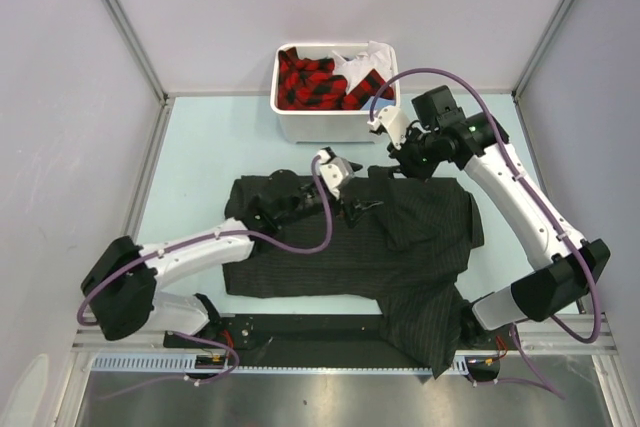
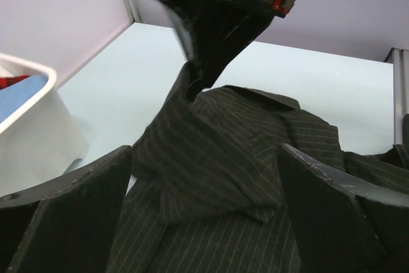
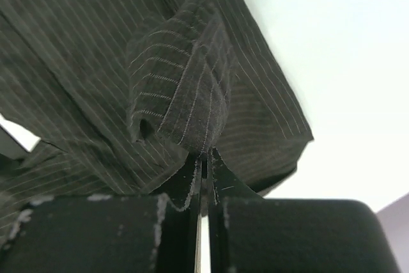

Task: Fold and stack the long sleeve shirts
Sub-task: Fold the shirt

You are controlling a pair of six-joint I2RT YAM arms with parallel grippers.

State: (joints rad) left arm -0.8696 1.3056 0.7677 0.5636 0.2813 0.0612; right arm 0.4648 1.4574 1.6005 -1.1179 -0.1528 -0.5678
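The shirt's fold hangs bunched below my right gripper, so next my left gripper takes this fold before my right gripper opens and grips its lower end point(image 1: 401, 239).
The black pinstriped long sleeve shirt point(image 1: 330, 257) lies spread on the pale table, with one part hanging over the near edge. My right gripper point(image 1: 400, 169) is shut on a raised fold at the shirt's far edge. In the right wrist view point(image 3: 204, 155) its jaws are pressed together on the cloth point(image 3: 182, 94). My left gripper point(image 1: 352, 203) is open high over the shirt. In the left wrist view point(image 2: 204, 153) its fingers point(image 2: 64, 212) stand wide apart over the pinstriped cloth point(image 2: 255, 126), holding nothing. The right gripper point(image 2: 204, 62) shows ahead, lifting the fold.
A white bin point(image 1: 285, 119) with red-and-black plaid and white garments stands at the back centre; its wall also shows in the left wrist view point(image 2: 29, 135). Grey walls and metal posts enclose the table. A black rail point(image 1: 300, 332) runs along the near edge.
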